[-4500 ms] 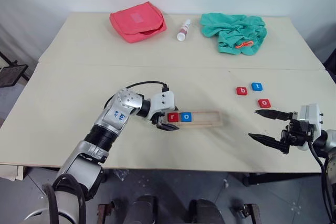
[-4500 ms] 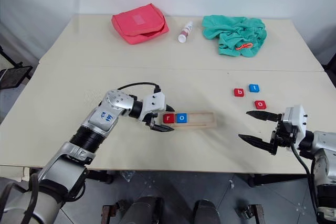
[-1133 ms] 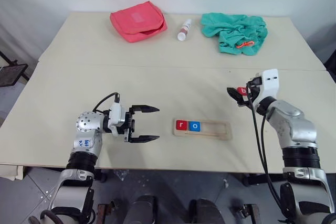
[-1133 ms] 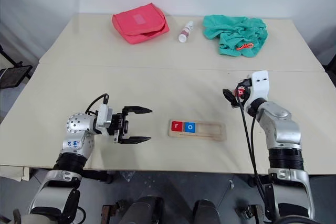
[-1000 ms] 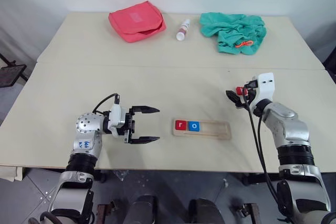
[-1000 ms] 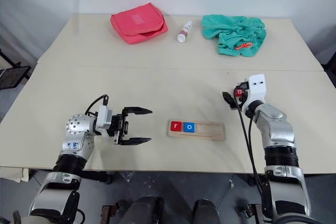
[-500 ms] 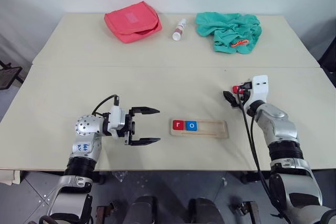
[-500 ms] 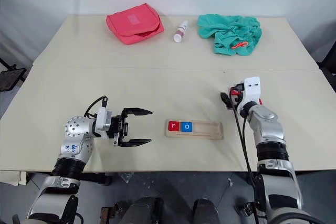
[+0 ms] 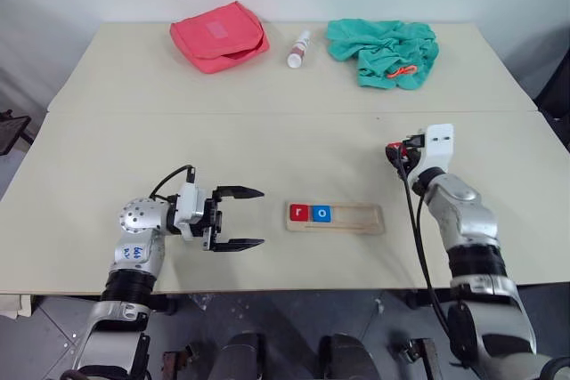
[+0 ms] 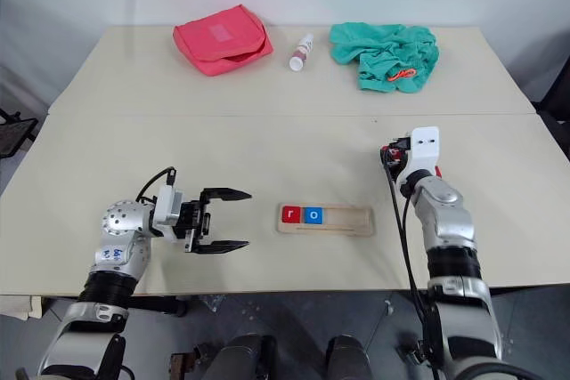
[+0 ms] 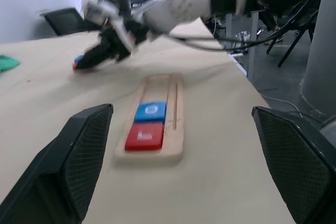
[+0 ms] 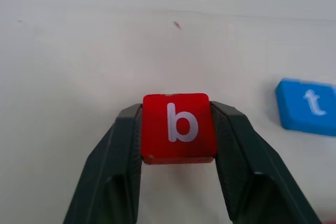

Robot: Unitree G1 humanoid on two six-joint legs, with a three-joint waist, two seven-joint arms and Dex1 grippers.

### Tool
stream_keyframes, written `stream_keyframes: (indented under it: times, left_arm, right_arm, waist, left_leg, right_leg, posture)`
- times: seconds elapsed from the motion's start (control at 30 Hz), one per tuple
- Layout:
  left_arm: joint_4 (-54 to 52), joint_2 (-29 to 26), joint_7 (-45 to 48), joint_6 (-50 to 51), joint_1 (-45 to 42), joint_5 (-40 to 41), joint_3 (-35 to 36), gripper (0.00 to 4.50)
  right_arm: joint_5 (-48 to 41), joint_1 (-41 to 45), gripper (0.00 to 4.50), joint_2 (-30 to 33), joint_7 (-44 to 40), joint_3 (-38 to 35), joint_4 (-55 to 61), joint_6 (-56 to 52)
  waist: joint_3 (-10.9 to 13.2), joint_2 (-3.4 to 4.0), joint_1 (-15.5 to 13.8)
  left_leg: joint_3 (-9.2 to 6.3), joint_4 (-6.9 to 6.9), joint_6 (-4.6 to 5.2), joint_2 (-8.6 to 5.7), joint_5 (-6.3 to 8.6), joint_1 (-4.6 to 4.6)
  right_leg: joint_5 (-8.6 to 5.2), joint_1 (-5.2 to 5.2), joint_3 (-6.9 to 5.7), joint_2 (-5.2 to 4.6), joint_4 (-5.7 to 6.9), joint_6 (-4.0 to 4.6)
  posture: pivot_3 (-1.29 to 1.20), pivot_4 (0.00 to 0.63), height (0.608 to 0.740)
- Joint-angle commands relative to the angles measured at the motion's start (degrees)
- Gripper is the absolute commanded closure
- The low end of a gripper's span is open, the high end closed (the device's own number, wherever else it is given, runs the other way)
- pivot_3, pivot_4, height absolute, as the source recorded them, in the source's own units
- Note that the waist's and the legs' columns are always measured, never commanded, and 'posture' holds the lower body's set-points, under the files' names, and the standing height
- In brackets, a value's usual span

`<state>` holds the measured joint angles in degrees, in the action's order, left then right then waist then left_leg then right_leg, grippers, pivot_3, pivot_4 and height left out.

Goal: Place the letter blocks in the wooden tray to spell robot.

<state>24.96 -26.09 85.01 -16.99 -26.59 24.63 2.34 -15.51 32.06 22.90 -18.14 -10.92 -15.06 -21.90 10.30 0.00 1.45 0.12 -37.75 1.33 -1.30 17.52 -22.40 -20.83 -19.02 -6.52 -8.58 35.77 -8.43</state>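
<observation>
My right gripper needs to release the red "b" block on the table (image 9: 411,219) beside the wooden tray's empty end.
The wooden tray (image 9: 361,217) lies in the middle near the table's front edge. A red "r" block (image 9: 298,213) and a blue "o" block (image 9: 321,214) sit side by side at its left end. To the tray's right and further back, my right gripper (image 9: 395,149) is shut on the red "b" block (image 12: 177,127), which sits squarely between the two fingers. A blue "t" block (image 12: 308,104) lies flat on the table close beside it. My left gripper (image 9: 240,218) is open and empty, level, pointing at the tray's left end from a short way off.
A pink pouch (image 9: 218,36), a small white bottle (image 9: 295,48) and a crumpled teal cloth (image 9: 383,51) lie along the table's far side. A seam (image 9: 223,113) crosses the table between them and the tray.
My right gripper's fingers have closed onto the red "b" block. The whole picture has shifted a little with the camera. The left gripper has stayed open near the tray.
</observation>
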Motion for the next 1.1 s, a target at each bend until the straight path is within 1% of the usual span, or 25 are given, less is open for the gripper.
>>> stream_keyframes:
  times: [0.03, 0.2, 0.3, 0.4, 0.5, 0.77, 0.83, 0.93, 1.03, 1.07, 1.1]
  left_arm:
    - [1.64, -1.0, 1.66, -1.22, -0.17, 1.48, 1.71, 0.0]
    - [4.5, -0.94, 3.57, -2.64, -1.32, 1.71, 2.19, 0.0]
    - [5.85, -0.97, 3.88, -3.24, -1.96, 1.76, 2.17, 0.0]
    - [8.07, -1.04, 5.16, -4.1, -3.1, 2.24, 2.42, 0.0]
    - [9.16, -1.59, 6.01, -3.98, -3.73, 2.94, 2.82, 0.0]
    - [8.11, -2.03, 5.97, -3.42, -3.82, 3.96, 2.28, 0.0]
    - [7.39, -1.97, 5.78, -3.22, -3.61, 4.14, 2.11, 0.0]
    - [6.51, -1.88, 5.56, -3.0, -3.33, 4.36, 1.93, 0.0]
    - [4.72, -1.9, 5.08, -2.38, -2.57, 4.71, 1.75, 0.0]
    - [3.88, -1.91, 4.84, -2.09, -2.2, 4.83, 1.72, 0.0]
    - [3.06, -1.92, 4.61, -1.82, -1.84, 4.93, 1.7, 0.0]
  right_arm:
    - [-4.25, -9.22, 3.03, 1.3, 1.98, -3.01, 23.92, -9.04]
    - [-7.31, -23.47, 3.03, -0.23, 7.41, -6.0, 44.83, -21.01]
    - [-8.66, -27.05, 3.03, -1.33, 9.41, -6.99, 50.27, -24.87]
    - [-10.06, -33.82, 3.03, -4.91, 12.39, -8.05, 57.03, -28.46]
    - [-10.34, -35.46, 3.03, -7.5, 14.27, -8.97, 57.8, -29.23]
    - [-9.3, -35.6, 3.03, -7.71, 14.43, -8.57, 55.19, -28.12]
    - [-8.94, -35.34, 2.3, -7.77, 14.33, -8.29, 54.4, -27.65]
    - [-8.72, -35.05, 1.35, -7.74, 14.22, -8.13, 53.7, -27.15]
    - [-8.84, -35.21, 0.27, -7.11, 13.68, -8.26, 53.69, -26.77]
    - [-9.07, -35.37, 0.05, -6.55, 13.03, -8.34, 53.83, -26.75]
    - [-9.34, -35.52, 0.05, -5.61, 12.05, -8.5, 54.03, -26.83]
  waist:
    - [0.0, 0.0, -0.4]
    - [0.0, 0.0, -1.83]
    - [0.0, 0.0, -1.68]
    - [0.0, 0.0, -1.78]
    - [0.0, 0.0, -1.53]
    - [0.0, 0.0, -1.37]
    - [0.0, 0.0, -1.37]
    - [0.0, 0.0, -1.44]
    - [0.0, 0.0, -1.37]
    - [0.0, 0.0, -1.36]
    - [0.0, 0.0, -1.35]
  left_leg:
    - [-0.06, 0.02, 0.0, -0.01, 0.0, -0.01]
    - [-0.02, -0.01, -0.02, -0.04, 0.02, 0.0]
    - [0.14, -0.06, -0.02, -0.05, 0.02, 0.01]
    - [0.16, -0.06, -0.02, 0.0, 0.01, 0.06]
    - [0.16, 0.01, -0.04, -0.02, 0.02, 0.1]
    - [0.39, 0.04, -0.02, -0.01, 0.01, 0.07]
    - [0.41, 0.04, -0.02, -0.01, 0.01, 0.07]
    - [0.41, 0.03, -0.02, -0.01, 0.01, 0.06]
    - [0.42, 0.03, -0.02, -0.01, 0.01, 0.06]
    - [0.43, 0.03, -0.02, -0.01, 0.01, 0.06]
    - [0.43, 0.03, -0.02, 0.0, 0.01, 0.06]
  right_leg:
    - [0.0, 0.0, 0.0, 0.0, 0.03, 0.0]
    - [0.0, 0.0, 0.08, -0.01, 0.04, 0.0]
    - [0.0, 0.0, 0.22, -0.01, 0.02, 0.0]
    - [0.0, -0.01, 0.27, 0.04, 0.02, 0.0]
    - [0.0, -0.03, 0.3, 0.04, 0.1, 0.0]
    - [0.0, -0.28, 0.43, 0.02, 0.19, 0.0]
    - [0.0, -0.29, 0.44, 0.02, 0.19, 0.0]
    - [0.0, -0.29, 0.45, 0.02, 0.19, 0.0]
    - [0.0, -0.3, 0.46, 0.02, 0.19, 0.0]
    - [0.0, -0.31, 0.46, 0.02, 0.19, 0.0]
    - [0.0, -0.32, 0.47, 0.02, 0.19, 0.0]
  posture:
    - [0.0, 0.15, 0.74]
    - [0.0, 0.15, 0.74]
    - [0.0, 0.15, 0.74]
    - [0.0, 0.15, 0.74]
    - [0.0, 0.15, 0.74]
    - [0.0, 0.15, 0.74]
    - [0.0, 0.15, 0.74]
    - [0.0, 0.15, 0.74]
    - [0.0, 0.15, 0.74]
    - [0.0, 0.15, 0.74]
    - [0.0, 0.15, 0.74]
